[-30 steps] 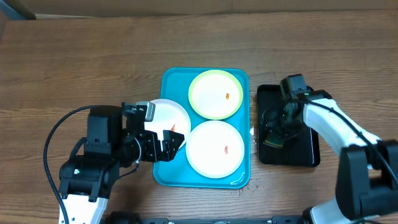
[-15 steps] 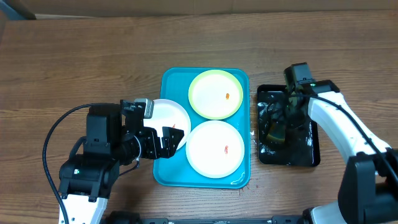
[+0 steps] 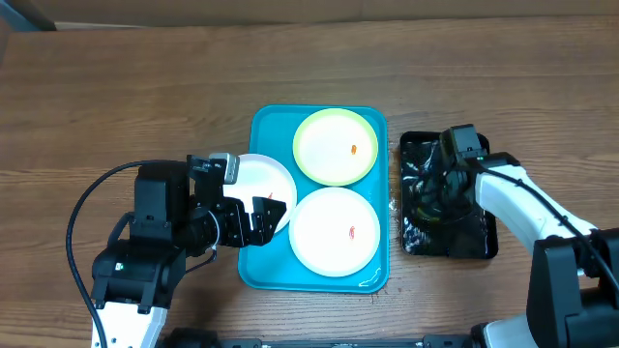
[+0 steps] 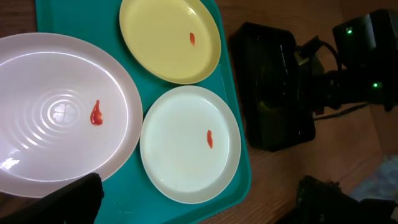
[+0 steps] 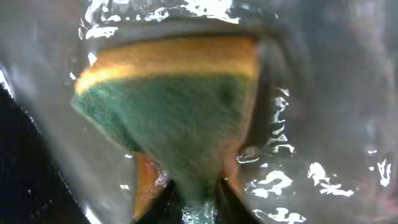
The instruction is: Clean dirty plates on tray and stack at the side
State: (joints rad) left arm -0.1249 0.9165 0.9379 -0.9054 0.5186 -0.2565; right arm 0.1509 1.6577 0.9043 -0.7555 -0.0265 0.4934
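Next, I close my left gripper on the rim of the front white plate [image 3: 290, 235] [image 4: 142, 158], on its side that faces the other white plate.
The turquoise tray [image 3: 259, 263] holds three plates, each with a small red smear: a yellow-green one [image 3: 335, 145] at the back, a white one [image 3: 334, 232] in front, and a white one [image 3: 257, 180] overlapping the tray's left rim. My left gripper [image 3: 253, 201] hovers open over that left plate [image 4: 59, 115]; its dark fingertips [image 4: 81, 199] show at the bottom of the left wrist view, wide apart. My right gripper [image 5: 193, 200] is shut on a wet green-and-yellow sponge [image 5: 174, 106], down in the black tray [image 3: 484, 242].
The black tray [image 4: 273, 93] stands just right of the turquoise tray and holds shiny water. Bare wooden table [image 3: 126, 87] surrounds both trays. A black cable [image 3: 82, 217] loops by the left arm.
The right gripper lifted the sponge and dipped it back into the black tray. The left gripper held its place and stayed open.
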